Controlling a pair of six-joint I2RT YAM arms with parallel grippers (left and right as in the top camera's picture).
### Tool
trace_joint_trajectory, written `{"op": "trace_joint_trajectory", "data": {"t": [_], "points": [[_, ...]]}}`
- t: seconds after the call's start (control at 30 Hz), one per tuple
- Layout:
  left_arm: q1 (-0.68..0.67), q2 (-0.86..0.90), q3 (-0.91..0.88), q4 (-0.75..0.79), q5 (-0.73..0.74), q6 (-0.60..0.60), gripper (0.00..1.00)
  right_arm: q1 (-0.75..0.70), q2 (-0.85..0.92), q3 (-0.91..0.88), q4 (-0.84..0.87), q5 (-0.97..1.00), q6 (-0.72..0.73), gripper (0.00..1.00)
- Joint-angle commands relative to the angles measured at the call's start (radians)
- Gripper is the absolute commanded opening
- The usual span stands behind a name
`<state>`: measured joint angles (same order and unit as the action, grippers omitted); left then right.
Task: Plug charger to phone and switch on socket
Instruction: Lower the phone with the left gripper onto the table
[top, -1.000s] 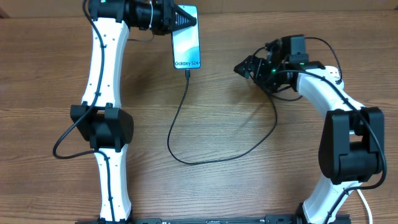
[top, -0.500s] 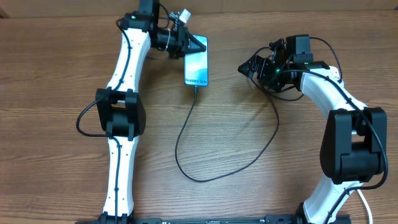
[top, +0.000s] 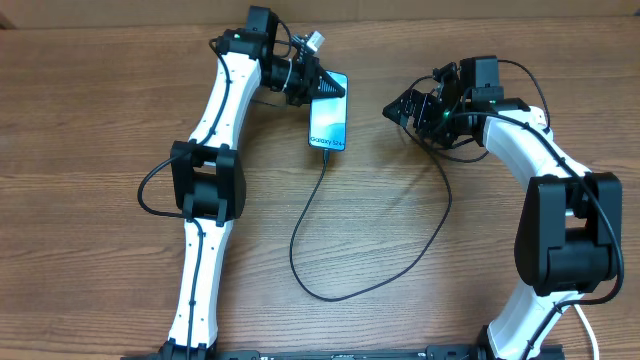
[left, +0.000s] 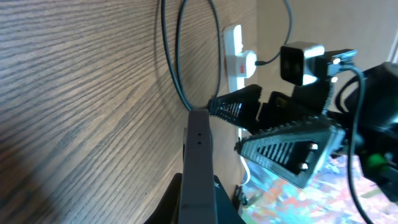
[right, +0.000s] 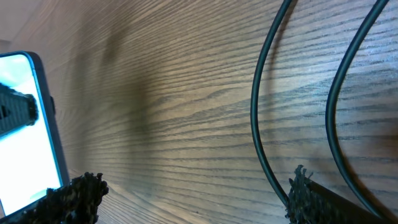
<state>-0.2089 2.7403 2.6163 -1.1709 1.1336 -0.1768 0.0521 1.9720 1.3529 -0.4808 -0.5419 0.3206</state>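
Observation:
Next, I release the phone from my left gripper on the bare wood (top: 331, 138) below its cable end, beside the open right gripper.
The phone (top: 329, 122), light blue screen up, is held at its far end by my left gripper (top: 326, 90), which is shut on it with one finger over the screen. In the left wrist view the phone (left: 198, 149) shows edge-on between the jaws of the left gripper (left: 198, 182). The black charger cable (top: 300, 260) runs from the phone's near end, loops over the table and rises toward my right arm. My right gripper (top: 404, 108) stands open and empty, right of the phone. The white socket strip (left: 234, 43) with a red mark lies beyond the cable loop.
Two strands of the cable (right: 258, 118) cross the wood between the right gripper's fingers (right: 81, 194), and the phone (right: 28, 130) lies at that view's left edge. A white cord (left: 244, 174) hangs by the table edge.
My left arm has carried the phone right and nearer, toward the right gripper, dragging the cable loop with it. The right arm has stayed still.

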Motion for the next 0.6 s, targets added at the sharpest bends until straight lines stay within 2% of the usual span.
{"op": "trace_joint_trajectory", "data": {"t": [0.0,0.57], "points": [[-0.014,0.003,0.004,0.002,-0.045,-0.022,0.04,-0.003,-0.012,0.01,0.0,0.01,-0.009,0.97],[-0.02,0.003,0.004,0.016,-0.129,-0.083,0.05,-0.003,-0.012,0.01,-0.005,0.011,-0.009,0.97]]}}
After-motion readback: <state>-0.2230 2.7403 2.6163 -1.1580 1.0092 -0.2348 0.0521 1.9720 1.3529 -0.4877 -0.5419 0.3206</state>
